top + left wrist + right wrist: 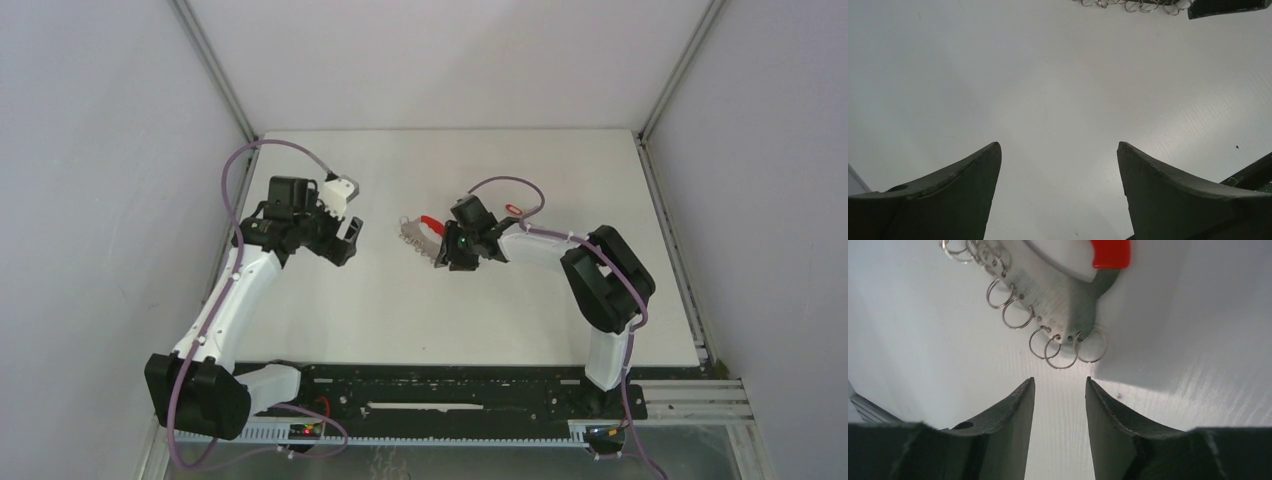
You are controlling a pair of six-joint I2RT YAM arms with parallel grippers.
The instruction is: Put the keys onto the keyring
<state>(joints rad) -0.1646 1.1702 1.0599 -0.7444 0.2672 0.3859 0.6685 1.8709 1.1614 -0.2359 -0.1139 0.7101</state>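
Observation:
The near end of the silver plate is beyond the open fingers of the robot's right gripper, so it should reach forward, grip that end [1079, 330] and lift the keyring toward the left gripper.
The keyring [418, 230] lies mid-table: a red curved band on a silver plate that carries a row of small rings. In the right wrist view the plate [1058, 305] and its rings [1060, 347] lie just beyond my right gripper [1059, 382]. That gripper is open, with only table between its fingers. From above, the right gripper [438, 250] sits right of the keyring. One key with a red tag [513, 209] lies behind the right arm. My left gripper [348, 230] hangs wide open left of the keyring, and its own view [1058, 147] shows bare table. No blue-tagged key shows.
The white table [400, 310] is walled in by grey panels on three sides. The left wrist view catches the keyring's rings [1133, 5] and a dark finger of the right gripper [1223, 7] at its top edge. A purple cable [510, 185] loops over the right wrist.

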